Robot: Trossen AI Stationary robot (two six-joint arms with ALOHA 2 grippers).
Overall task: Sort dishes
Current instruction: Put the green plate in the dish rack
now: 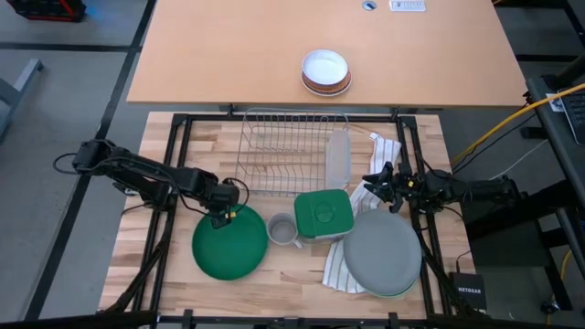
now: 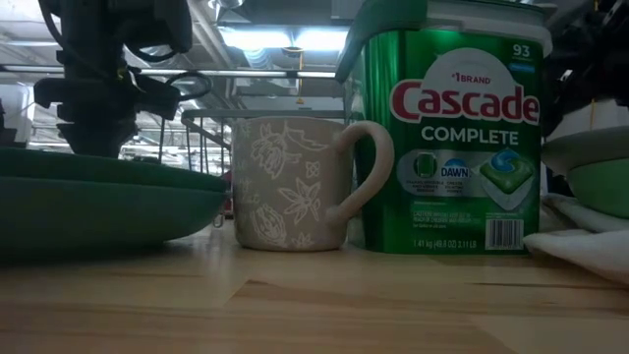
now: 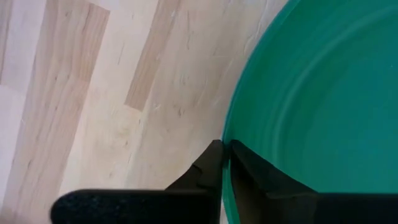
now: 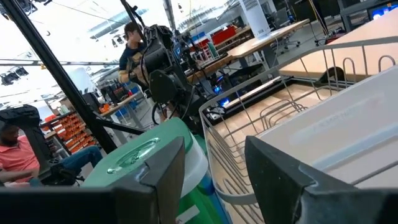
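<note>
The dark green plate nests in another, so my left gripper should stay closed on only the dark green plate's rim [image 3: 230,118], then lift.
A dark green plate [image 1: 228,245] lies nested in a teal plate on the wooden table at the near left; in the low view the same two plates fill the left side. My left gripper [image 1: 222,217] stands over the dark green plate's far rim, pointing down and shut on it. A grey plate [image 1: 382,251] tops a stack at the near right, with a light green plate [image 2: 601,187] under it. My right gripper [image 1: 377,178] hangs open beside the dish rack's right end, holding nothing. My left gripper pinches the dark green plate's rim [image 3: 227,134] at its far side, one finger [image 3: 208,168] outside the plate and the other inside it. The fingers come from above, pointing down. The dark green plate lies low on the table, with its far edge slightly raised.
A grey mug [image 1: 282,228] and a green Cascade tub [image 1: 323,213] stand between the green plate and the right stack of plates. A wire dish rack [image 1: 283,151] sits at the table's far middle. A striped towel [image 1: 340,265] lies under the right stack. A white bowl [image 1: 325,71] rests on the desk beyond.
</note>
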